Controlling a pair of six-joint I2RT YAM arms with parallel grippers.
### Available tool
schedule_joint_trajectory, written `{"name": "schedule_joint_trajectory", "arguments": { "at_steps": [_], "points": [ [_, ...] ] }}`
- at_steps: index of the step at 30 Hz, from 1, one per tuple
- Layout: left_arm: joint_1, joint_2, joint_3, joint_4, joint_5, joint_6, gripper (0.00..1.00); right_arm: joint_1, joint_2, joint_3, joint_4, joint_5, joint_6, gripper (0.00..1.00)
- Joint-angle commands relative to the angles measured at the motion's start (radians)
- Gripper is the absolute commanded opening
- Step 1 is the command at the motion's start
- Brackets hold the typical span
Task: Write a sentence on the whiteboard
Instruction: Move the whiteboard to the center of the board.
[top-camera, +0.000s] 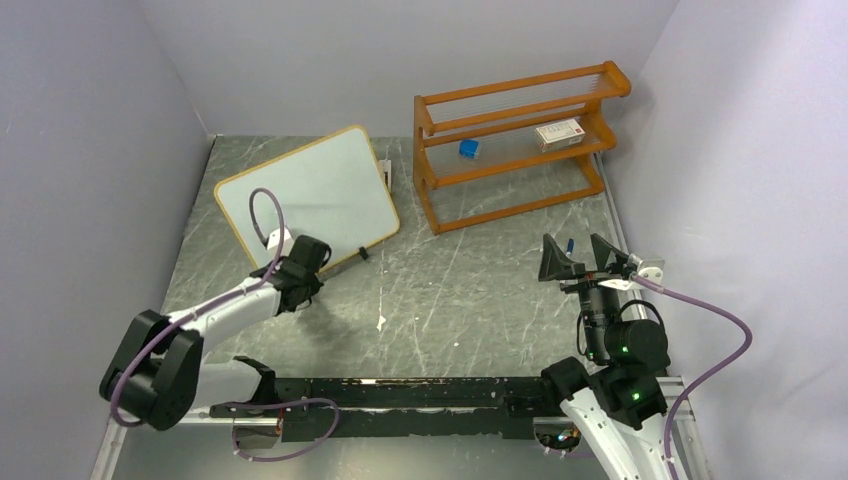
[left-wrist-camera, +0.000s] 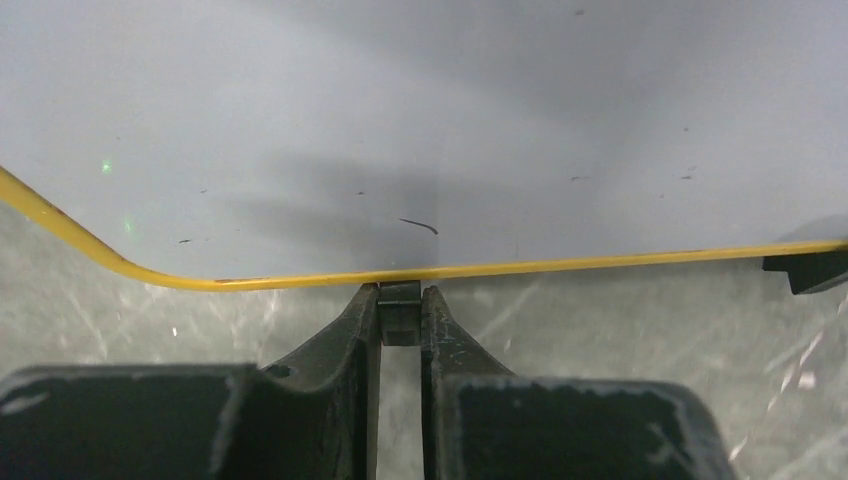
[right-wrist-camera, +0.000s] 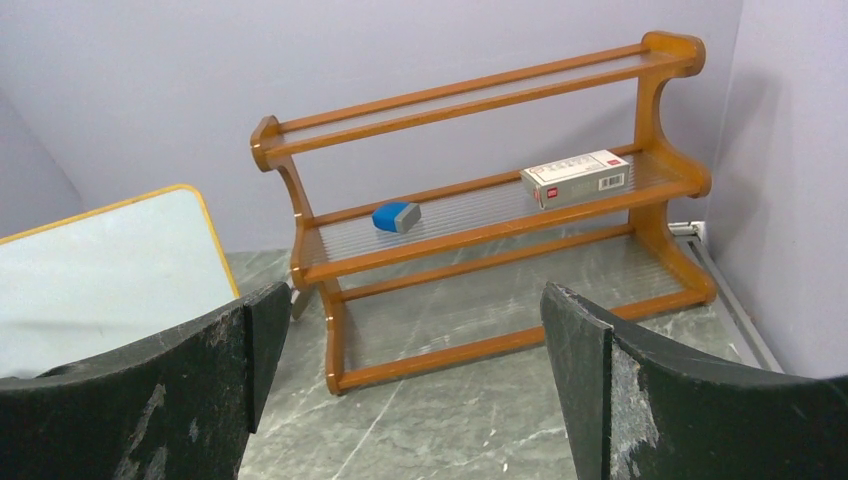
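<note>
Next, my left gripper sets the whiteboard down on the table (top-camera: 409, 237) by the near corner of the orange shelf rack.
The whiteboard (top-camera: 305, 190) lies tilted at the back left of the table, and its face shows no blue sentence. In the left wrist view its white face (left-wrist-camera: 420, 120) carries only a short dark stroke (left-wrist-camera: 420, 225) above the yellow-looking frame edge (left-wrist-camera: 600, 264). My left gripper (top-camera: 300, 278) is at the board's near edge, shut on one small black foot (left-wrist-camera: 400, 318) between its fingertips (left-wrist-camera: 400, 297). My right gripper (top-camera: 580, 258) hangs open and empty at the right, well apart from the board. In its own view the right gripper (right-wrist-camera: 410, 330) faces the rack.
An orange wooden shelf rack (top-camera: 520, 140) stands at the back right, holding a blue eraser (top-camera: 468, 148) and a white box (top-camera: 558, 133). In the right wrist view the rack (right-wrist-camera: 480, 235), eraser (right-wrist-camera: 396, 216) and box (right-wrist-camera: 574, 178) show again. A second black foot (left-wrist-camera: 808, 270) sits further along the board edge.
</note>
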Motion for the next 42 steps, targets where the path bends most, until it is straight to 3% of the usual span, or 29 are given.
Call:
{"name": "schedule_joint_trajectory", "arguments": {
  "at_steps": [1,12,22,34,42],
  "points": [
    [-0.088,-0.091,-0.077,-0.062,0.062,-0.108,0.05,0.003,-0.011,-0.003,0.019,-0.025,-0.013,1.0],
    [-0.352,-0.19,-0.146,-0.053,0.084,-0.281,0.05,0.004,-0.007,0.001,0.013,-0.024,-0.01,1.0],
    [-0.587,-0.079,-0.067,-0.045,-0.009,-0.411,0.05,0.004,-0.003,0.003,0.011,-0.018,-0.011,1.0],
    [-0.721,0.141,0.085,0.052,-0.036,-0.461,0.05,0.004,-0.005,0.001,0.011,-0.014,-0.01,1.0],
    [-0.769,0.216,0.14,0.03,-0.065,-0.519,0.08,0.004,-0.004,0.0,0.011,-0.008,-0.009,1.0]
  ]
}}
